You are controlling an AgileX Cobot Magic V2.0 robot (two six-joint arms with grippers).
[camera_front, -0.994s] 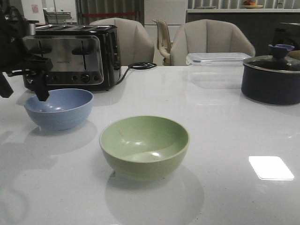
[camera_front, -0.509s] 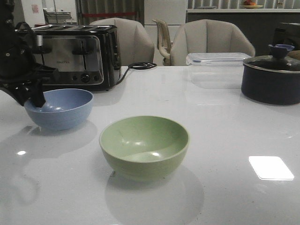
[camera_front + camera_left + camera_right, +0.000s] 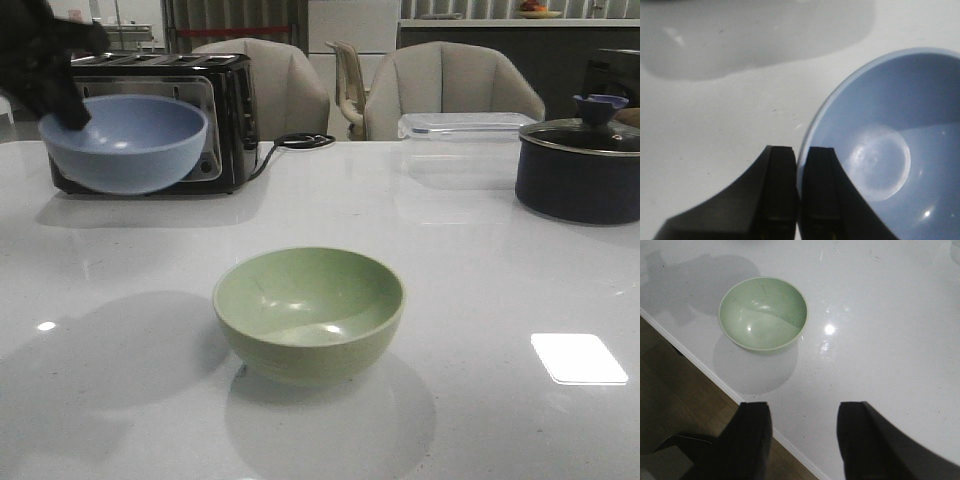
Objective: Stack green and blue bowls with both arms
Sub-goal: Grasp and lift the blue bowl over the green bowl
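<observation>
The robot's left gripper needs to release the blue bowl inside the empty green bowl (image 3: 310,281) that stands near the front middle of the table.
The blue bowl (image 3: 125,140) hangs in the air at the far left, in front of the toaster, tilted a little. My left gripper (image 3: 72,115) is shut on its left rim; in the left wrist view the fingers (image 3: 782,185) pinch the blue bowl's (image 3: 890,150) rim, one inside, one outside. The green bowl (image 3: 308,312) stands upright and empty on the white table (image 3: 480,300), near the front middle. My right gripper (image 3: 802,412) is open and empty, high over the table's front edge, with the green bowl (image 3: 763,314) well apart from it. It does not show in the front view.
A black-and-steel toaster (image 3: 190,120) stands at the back left with its cable (image 3: 295,142) trailing right. A clear lidded box (image 3: 462,140) and a dark lidded pot (image 3: 580,165) stand at the back right. Chairs (image 3: 450,85) stand behind the table.
My left gripper closed on the blue bowl's left rim and lifted it off the table, up to toaster height. The green bowl has not moved.
</observation>
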